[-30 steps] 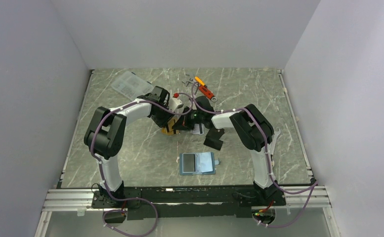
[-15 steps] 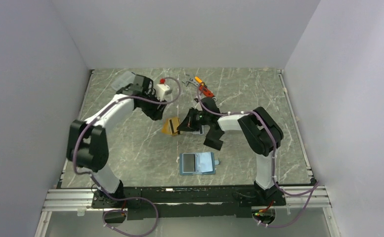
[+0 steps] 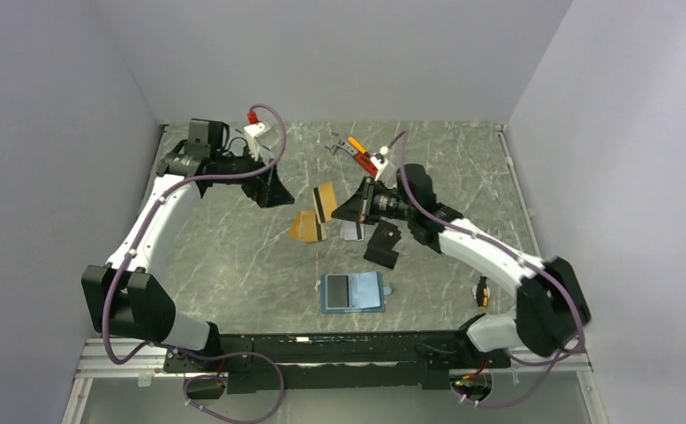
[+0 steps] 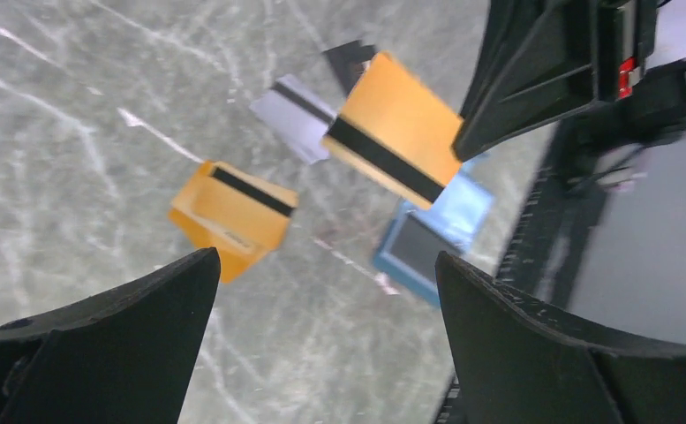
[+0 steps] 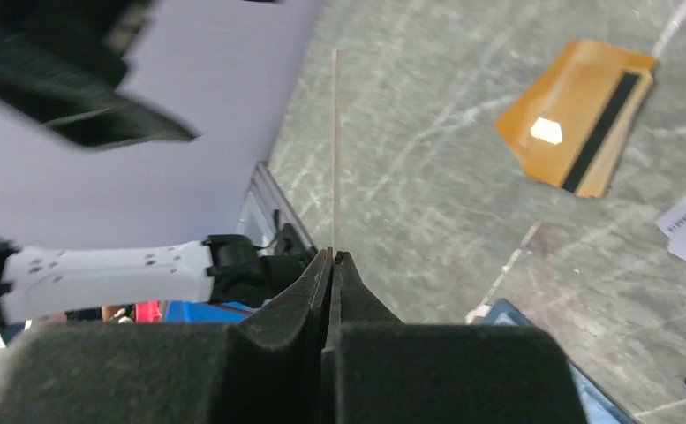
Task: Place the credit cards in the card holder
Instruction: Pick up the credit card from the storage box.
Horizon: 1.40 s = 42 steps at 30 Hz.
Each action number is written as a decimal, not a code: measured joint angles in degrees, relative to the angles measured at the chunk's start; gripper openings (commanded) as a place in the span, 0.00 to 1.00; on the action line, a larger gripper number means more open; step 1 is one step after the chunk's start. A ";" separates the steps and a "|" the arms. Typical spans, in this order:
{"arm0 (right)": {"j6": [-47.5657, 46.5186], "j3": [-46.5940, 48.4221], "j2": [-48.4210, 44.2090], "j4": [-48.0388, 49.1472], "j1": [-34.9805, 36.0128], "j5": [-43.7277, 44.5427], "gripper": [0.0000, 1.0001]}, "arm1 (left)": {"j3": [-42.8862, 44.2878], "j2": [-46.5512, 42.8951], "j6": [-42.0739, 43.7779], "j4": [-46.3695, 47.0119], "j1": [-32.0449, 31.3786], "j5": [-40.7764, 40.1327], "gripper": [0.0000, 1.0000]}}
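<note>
The credit card's end nearest the card holder is pinched in my right gripper, so my left gripper should hold the card while my right gripper takes the card's far end (image 3: 323, 188).
My right gripper (image 3: 346, 208) is shut on an orange-gold credit card (image 3: 325, 201) with a dark stripe and holds it above the table. In the right wrist view that card (image 5: 336, 150) shows edge-on, rising from the closed fingertips (image 5: 332, 256). More orange-gold credit cards (image 3: 306, 227) lie stacked on the table just below, with a silver-grey one (image 3: 351, 230) beside them. The teal card holder (image 3: 352, 291) lies open nearer the arm bases. My left gripper (image 3: 268, 187) hangs open and empty to the left of the held card, its jaws wide apart in the left wrist view (image 4: 326, 336).
A black folded object (image 3: 383, 243) lies right of the silver card. An orange-and-red tool (image 3: 365, 157) and small metal parts sit at the back centre. A small dark item (image 3: 483, 291) lies near the right arm's base. Walls close in the table on three sides.
The left gripper opened and pulled back to the left and away from the cards. The right gripper kept one orange card and lifted it off the pile.
</note>
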 measured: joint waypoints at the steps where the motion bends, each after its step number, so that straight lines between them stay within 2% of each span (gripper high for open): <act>1: -0.15 -0.48 -3.19 -0.35 0.00 0.07 0.00 | -0.09 0.26 -1.64 -0.15 1.09 4.22 0.94; 5: -0.24 -1.44 -13.25 -0.46 0.09 -0.70 0.00 | -2.23 0.37 -7.87 2.78 5.16 15.39 0.77; 10: 0.17 -1.70 -18.10 0.15 1.51 -1.55 0.00 | -11.02 -1.60 -22.77 16.63 5.05 27.36 0.69; 14: 0.61 -1.70 -18.05 0.13 3.50 -1.42 0.00 | -14.67 -5.31 -32.24 26.43 2.84 31.71 0.59; 20: 1.05 -1.49 -17.27 1.07 5.46 -1.36 0.00 | -15.34 -9.20 -42.12 39.12 0.15 35.04 0.57; 28: 1.60 -1.27 -17.03 1.97 5.92 -1.09 0.00 | -15.82 -9.16 -45.53 42.58 -0.17 35.04 0.56; 35: -0.07 0.02 -18.58 -1.77 5.90 0.63 0.00 | -15.80 -9.16 -42.25 37.86 -0.46 34.67 0.55; 42: -1.44 3.56 -19.65 -3.63 5.75 1.42 0.00 | -14.84 -9.33 -39.17 33.88 -0.46 34.49 0.60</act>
